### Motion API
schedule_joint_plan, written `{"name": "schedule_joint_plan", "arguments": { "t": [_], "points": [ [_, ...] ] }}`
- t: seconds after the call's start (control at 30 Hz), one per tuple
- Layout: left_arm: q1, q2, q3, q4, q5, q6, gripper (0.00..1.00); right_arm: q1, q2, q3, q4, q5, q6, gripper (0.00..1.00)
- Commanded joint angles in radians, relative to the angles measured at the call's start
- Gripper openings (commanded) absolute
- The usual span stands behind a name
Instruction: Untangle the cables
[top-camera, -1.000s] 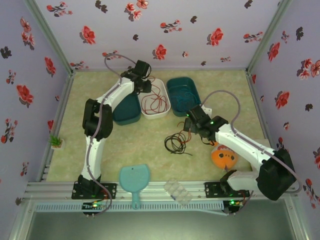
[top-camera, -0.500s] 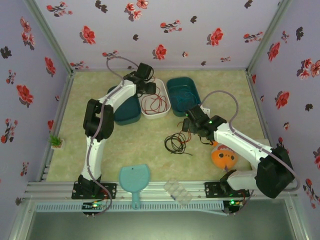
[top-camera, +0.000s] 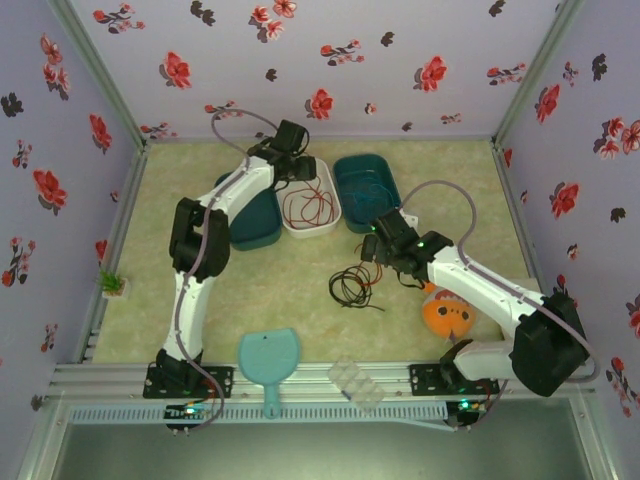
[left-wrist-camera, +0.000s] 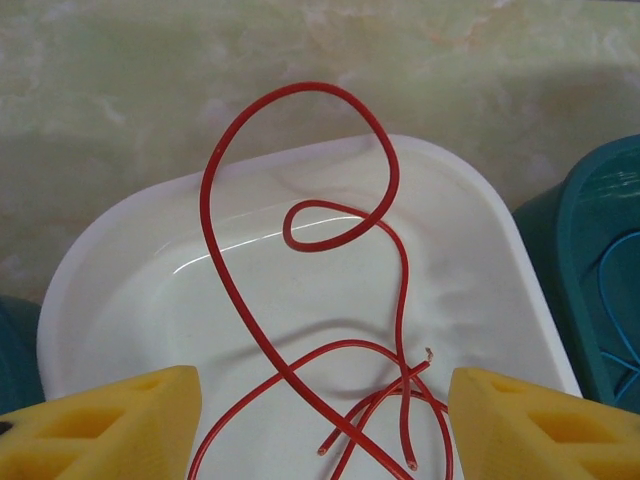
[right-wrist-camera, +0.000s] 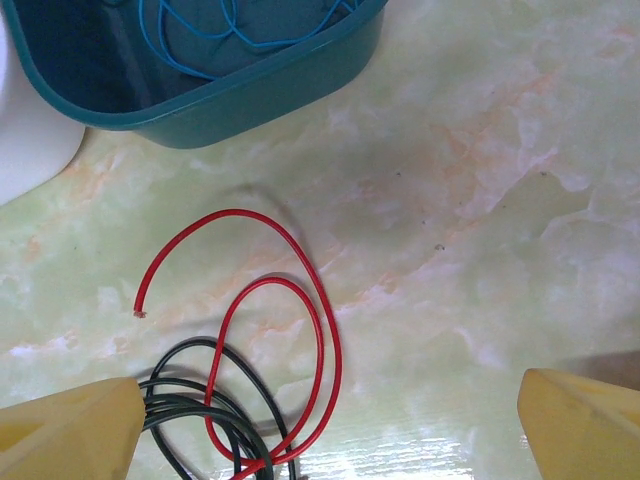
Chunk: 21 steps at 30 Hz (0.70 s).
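The red cable's loop sticks up past the far rim of the white tray. My left gripper needs to grab the cable strand (left-wrist-camera: 272, 352) below it and pull the loop inside.
A red cable (left-wrist-camera: 300, 290) lies in loose loops in the white tray (left-wrist-camera: 480, 230), seen from above as red cable (top-camera: 308, 205) in the white tray (top-camera: 330, 215). My left gripper (left-wrist-camera: 322, 410) hovers just over it, open, its yellow fingers (left-wrist-camera: 110, 425) wide apart and touching nothing. A blue-teal cable (right-wrist-camera: 235, 30) is coiled inside the right teal bin (right-wrist-camera: 250, 95). On the table a black coil (right-wrist-camera: 195, 420) is tangled with another red cable (right-wrist-camera: 320, 330). My right gripper (right-wrist-camera: 330, 420) is open above that tangle (top-camera: 352, 285).
A second teal bin (top-camera: 250, 225) stands left of the white tray, under my left arm. An orange stuffed toy with a face (top-camera: 447, 316) sits under my right arm. A teal dustpan (top-camera: 270, 358) and a clear plastic tray (top-camera: 358, 383) lie by the front edge.
My left gripper has opened over the white tray, shifting slightly right, and the red cable now lies free there. My right arm has edged a little left, still open.
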Motion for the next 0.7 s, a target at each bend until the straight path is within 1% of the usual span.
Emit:
{"name": "schedule_joint_plan", "arguments": {
  "t": [0.0, 0.2, 0.27, 0.3, 0.33, 0.37, 0.43, 0.5, 0.6, 0.63, 0.67],
  "points": [
    [-0.004, 0.039, 0.022, -0.034, 0.01, -0.027, 0.67, -0.006, 0.001, -0.021, 0.016, -0.007, -0.007, 0.97],
    [-0.004, 0.051, 0.019, -0.033, 0.032, -0.028, 0.67, -0.006, 0.0, -0.03, 0.025, -0.008, -0.007, 0.97],
    [-0.004, 0.059, 0.022, -0.033, 0.043, -0.03, 0.64, -0.007, 0.002, -0.029, 0.028, -0.009, -0.007, 0.97],
    [-0.005, 0.062, 0.022, -0.033, 0.05, -0.031, 0.61, -0.007, 0.004, -0.03, 0.03, -0.009, -0.007, 0.97],
    [-0.005, 0.063, 0.022, -0.031, 0.054, -0.032, 0.56, -0.006, 0.004, -0.03, 0.032, -0.008, -0.007, 0.97],
    [-0.004, 0.062, 0.02, -0.031, 0.055, -0.033, 0.48, -0.006, 0.004, -0.03, 0.031, -0.009, -0.007, 0.97],
    [-0.006, 0.054, 0.012, -0.028, 0.054, -0.035, 0.28, -0.006, 0.004, -0.031, 0.031, -0.01, -0.009, 0.97],
    [-0.008, 0.035, -0.004, -0.013, 0.055, -0.036, 0.13, -0.006, 0.002, -0.032, 0.032, -0.008, -0.009, 0.97],
    [-0.011, -0.009, -0.033, 0.011, 0.05, -0.033, 0.02, -0.006, -0.003, -0.035, 0.033, -0.007, -0.012, 0.97],
    [-0.013, -0.023, -0.042, 0.018, 0.05, -0.033, 0.0, -0.006, -0.004, -0.038, 0.033, -0.006, -0.013, 0.97],
    [-0.013, -0.04, -0.053, 0.027, 0.05, -0.032, 0.0, -0.006, -0.005, -0.037, 0.033, -0.005, -0.015, 0.97]
  ]
}}
